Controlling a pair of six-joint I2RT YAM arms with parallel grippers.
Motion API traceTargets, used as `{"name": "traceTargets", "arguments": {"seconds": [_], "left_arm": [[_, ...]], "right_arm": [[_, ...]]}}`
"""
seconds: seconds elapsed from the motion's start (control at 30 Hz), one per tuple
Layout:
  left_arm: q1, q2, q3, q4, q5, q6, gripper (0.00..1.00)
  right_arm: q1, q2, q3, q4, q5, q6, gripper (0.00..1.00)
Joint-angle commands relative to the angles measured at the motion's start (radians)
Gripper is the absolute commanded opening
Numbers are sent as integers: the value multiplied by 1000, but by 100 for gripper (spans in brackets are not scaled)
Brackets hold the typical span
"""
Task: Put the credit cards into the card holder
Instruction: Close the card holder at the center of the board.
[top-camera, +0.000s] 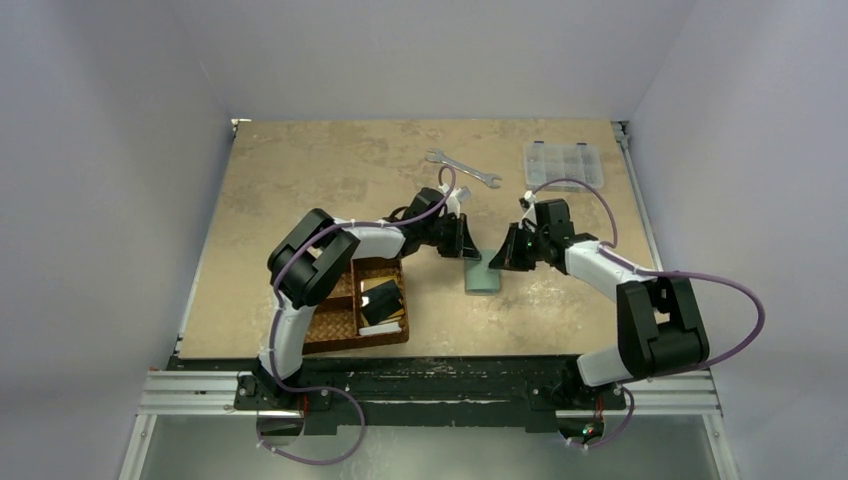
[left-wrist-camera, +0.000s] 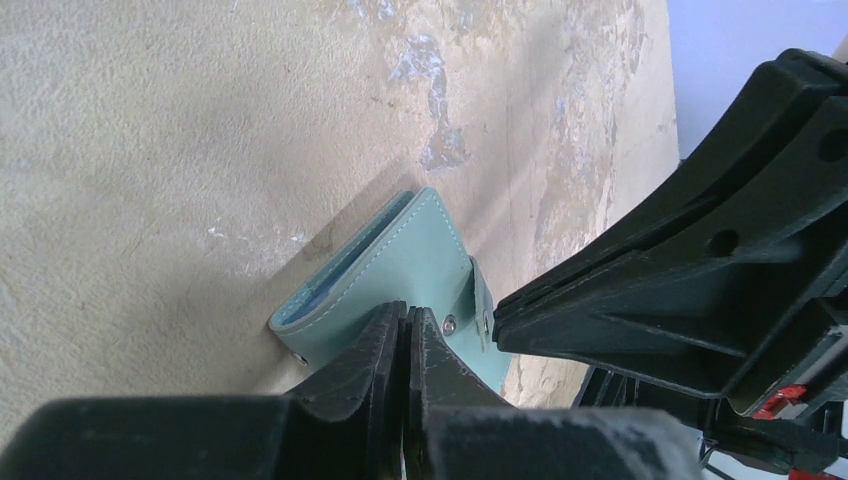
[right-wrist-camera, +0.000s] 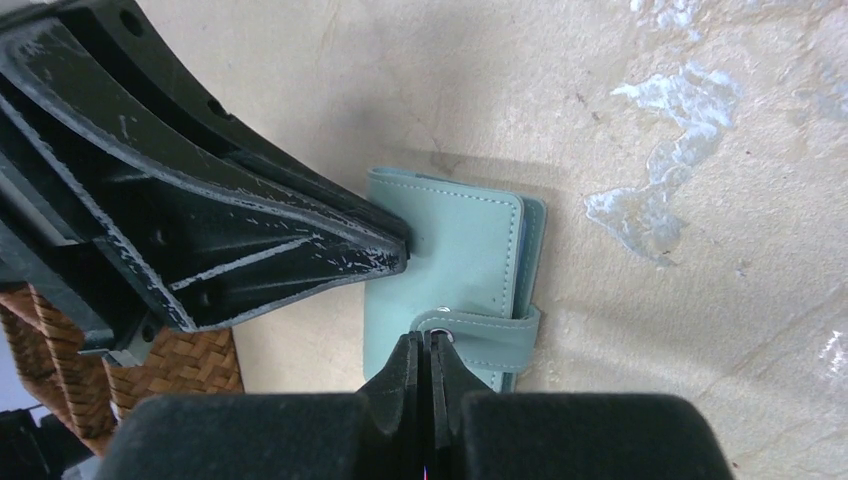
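I can see the strap's end standing up beside the snap, so I should open my right gripper, pinch that end (left-wrist-camera: 484, 312) and pull it over the snap while my left gripper steadies the card holder's cover.
The card holder (top-camera: 482, 279), a closed teal wallet, lies flat on the table between my two arms. Its strap (right-wrist-camera: 490, 335) comes round one edge but stands up off the snap, unfastened. My left gripper (left-wrist-camera: 408, 312) is shut, with its tips down on the wallet's cover (left-wrist-camera: 410, 250) beside the snap. My right gripper (right-wrist-camera: 425, 340) is also shut, tips right at the snap end of the strap, with nothing visible between the jaws. Credit cards lie in the basket's right compartment: a black one (top-camera: 383, 296) and a white one (top-camera: 381, 328).
The brown woven basket (top-camera: 340, 330) sits at the near left, under my left arm; its corner shows in the right wrist view (right-wrist-camera: 150, 370). A wrench (top-camera: 462, 170) and a clear plastic compartment box (top-camera: 565, 163) lie at the far side.
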Motion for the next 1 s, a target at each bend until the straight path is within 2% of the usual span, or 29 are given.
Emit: {"name": "traceTargets", "arguments": {"seconds": [0.0,0.1,0.27,0.37,0.6,0.67,0.8,0.97], "left_arm": [[-18,35,-16,14,-18,10,0],[-21,35,-35,28,-18,6,0],[-23,35,-44,30,-18,9,0],[-23,33,-49,27,-18,13,0],[-23,33,-52,26,-20,16,0],[-22,35,-52,29,-20,14,0],[-23,33,-52,29,-19,14,0],[-23,36,-52,32,-19,13,0]], "right_arm": [[0,17,77,-138,76,-98,1],[1,14,77,-188,125,-108,24],[20,-50,80,-204,202,-99,49],[73,-54,124,-246,272,-102,58],[178,6,227,-329,433,-85,59],[201,22,255,-349,475,-77,55],[220,42,287,-369,510,-73,40],[237,61,304,-379,503,-73,38]]}}
